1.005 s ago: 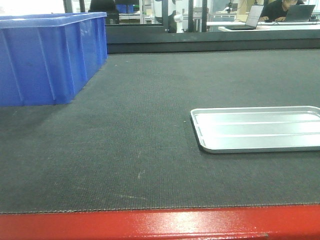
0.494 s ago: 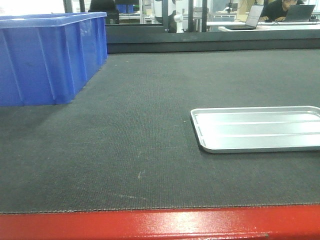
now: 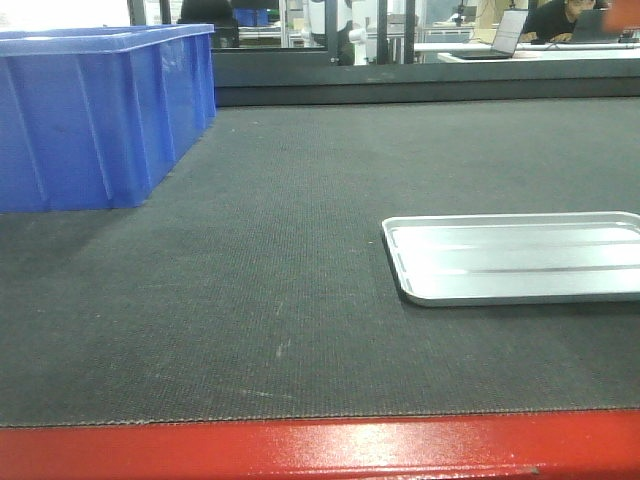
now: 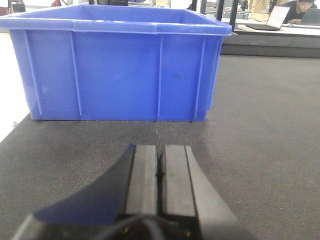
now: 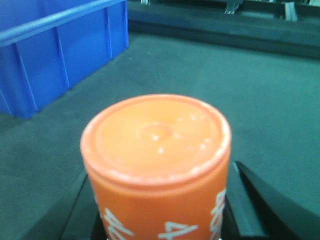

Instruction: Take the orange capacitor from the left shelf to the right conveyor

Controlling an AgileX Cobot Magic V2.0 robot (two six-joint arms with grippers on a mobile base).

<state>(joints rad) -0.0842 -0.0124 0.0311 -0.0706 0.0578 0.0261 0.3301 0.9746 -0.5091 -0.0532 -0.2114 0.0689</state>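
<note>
My right gripper is to place the orange capacitor. It is now held above the dark belt. I will stand it on the front half of the silver tray (image 3: pixel 557 271) and let go.
In the right wrist view, my right gripper (image 5: pixel 159 220) is shut on the orange capacitor (image 5: pixel 156 165), a fat orange cylinder with white lettering that fills the lower middle of the frame, held above the dark belt. In the left wrist view, my left gripper (image 4: pixel 161 175) is shut and empty, low over the dark belt, pointing at the blue bin (image 4: pixel 117 65). Neither gripper shows in the front view, but part of the capacitor does, at the top right corner.
The blue plastic bin (image 3: pixel 95 115) stands at the left back of the dark conveyor belt (image 3: pixel 290 250). A shallow silver tray (image 3: pixel 515 257) lies at the right. A red edge (image 3: pixel 320 450) runs along the front. The bin also shows at upper left in the right wrist view (image 5: pixel 55 55).
In the front view the belt, bin and tray stay where they were; the reflections on the tray shift slightly, and part of the orange capacitor now shows at the top right corner.
</note>
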